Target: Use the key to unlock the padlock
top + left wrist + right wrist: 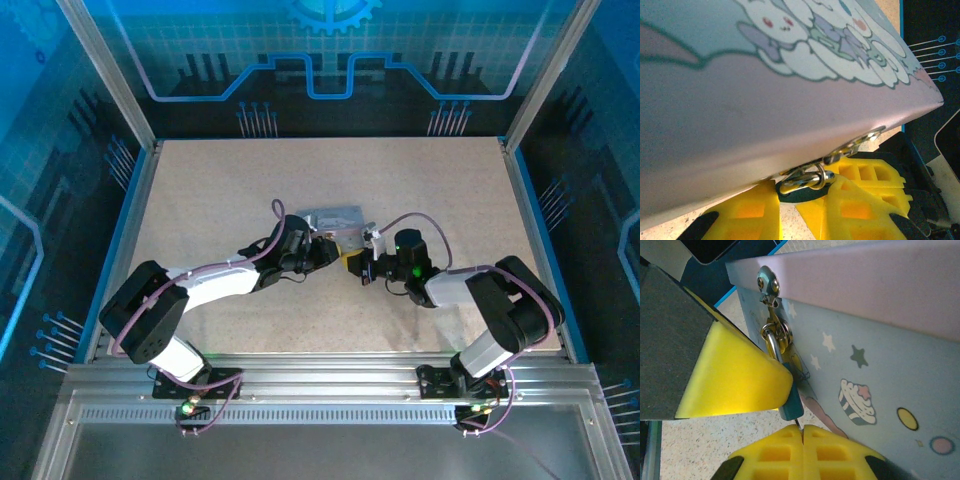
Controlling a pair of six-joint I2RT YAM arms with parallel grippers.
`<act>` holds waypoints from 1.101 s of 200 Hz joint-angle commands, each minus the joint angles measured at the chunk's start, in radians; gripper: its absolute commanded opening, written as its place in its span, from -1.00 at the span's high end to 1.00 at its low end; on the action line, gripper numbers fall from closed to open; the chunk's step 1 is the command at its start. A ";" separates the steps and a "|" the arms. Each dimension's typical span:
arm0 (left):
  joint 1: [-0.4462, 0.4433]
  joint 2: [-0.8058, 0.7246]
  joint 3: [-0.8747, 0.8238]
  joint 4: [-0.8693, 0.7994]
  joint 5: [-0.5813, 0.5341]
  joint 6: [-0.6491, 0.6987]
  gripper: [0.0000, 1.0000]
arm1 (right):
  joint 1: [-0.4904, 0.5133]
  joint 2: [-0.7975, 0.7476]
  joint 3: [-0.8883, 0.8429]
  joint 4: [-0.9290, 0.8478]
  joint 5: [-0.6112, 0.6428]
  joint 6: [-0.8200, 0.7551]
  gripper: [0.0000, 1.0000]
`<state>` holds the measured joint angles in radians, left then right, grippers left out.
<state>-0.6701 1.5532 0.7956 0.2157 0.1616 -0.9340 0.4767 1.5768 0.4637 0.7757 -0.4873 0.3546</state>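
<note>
I have the padlock pinched by its narrow edges near the shackle in my left gripper, so I need to open it, back away and grip the padlock's flat sides (pixel 791 407).
The padlock (pixel 791 401) is a tiny teal-dark block hanging by its metal shackle (pixel 773 346) from the hasp on the tin's edge. In the left wrist view its dark body (pixel 801 193) sits between my left gripper's (pixel 800 202) yellow fingers (pixel 855 200), which close on it from both sides. One of those fingers (pixel 735 375) presses on the padlock in the right wrist view. My right gripper (pixel 803 432) is shut on the key (pixel 799 424), a thin sliver running from the fingertips up into the padlock's underside. From above, both grippers (pixel 333 248) (pixel 362 270) meet at the tin's front.
The grey picture-lidded tin (pixel 335 218) lies mid-table, its cartoon lid (pixel 765 100) and side (pixel 880 370) close to both cameras. Purple cables loop over both arms. Blue rails (pixel 128 230) border the speckled table (pixel 220 180).
</note>
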 commanded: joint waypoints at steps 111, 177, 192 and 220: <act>-0.018 0.157 -0.031 0.093 0.111 -0.004 0.55 | 0.046 0.090 -0.039 0.140 0.209 0.085 1.00; 0.001 0.130 -0.057 0.086 0.096 0.018 0.15 | 0.053 0.128 -0.034 0.108 0.217 0.096 1.00; 0.009 0.110 -0.068 0.081 0.092 0.025 0.07 | 0.053 0.129 -0.021 0.078 0.212 0.093 1.00; 0.024 0.064 -0.087 0.071 0.087 0.031 -0.06 | 0.054 0.132 -0.002 0.028 0.193 0.088 1.00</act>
<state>-0.6659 1.6848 0.7315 0.3103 0.2276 -0.9329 0.5293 1.6939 0.4278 0.8268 -0.2905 0.4416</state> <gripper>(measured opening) 0.507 0.056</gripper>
